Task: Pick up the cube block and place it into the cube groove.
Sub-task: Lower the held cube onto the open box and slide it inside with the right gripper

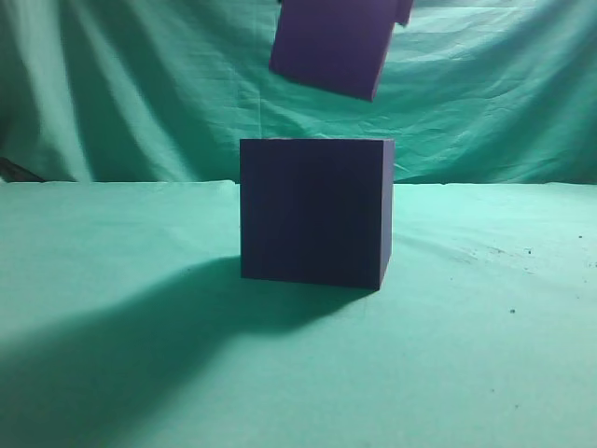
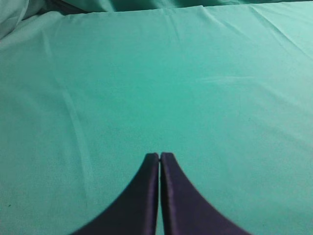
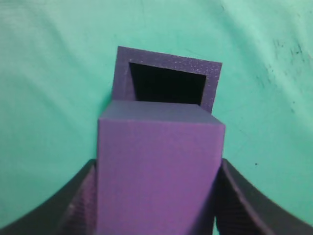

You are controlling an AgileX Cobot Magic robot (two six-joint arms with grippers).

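Note:
Next, I let go of the cube block with my right gripper down inside the cube groove's square dark opening (image 1: pixel 323 174) (image 3: pixel 167 85), between its sides.
The cube block (image 1: pixel 331 45) is a purple cube held tilted in the air at the top of the exterior view. It hangs above the cube groove (image 1: pixel 314 212), a larger dark purple box standing on the green cloth. In the right wrist view my right gripper (image 3: pixel 157 196) is shut on the cube block (image 3: pixel 159 166), one dark finger on each side. The cube groove (image 3: pixel 166 66) lies beyond and below it, its square dark opening facing up. My left gripper (image 2: pixel 160 156) is shut and empty over bare green cloth.
A green cloth (image 1: pixel 485 355) covers the table and a green curtain (image 1: pixel 121 84) hangs behind. Small dark specks (image 1: pixel 508 252) lie on the cloth to the right of the box. A dark shadow (image 1: pixel 112 355) spreads to the front left.

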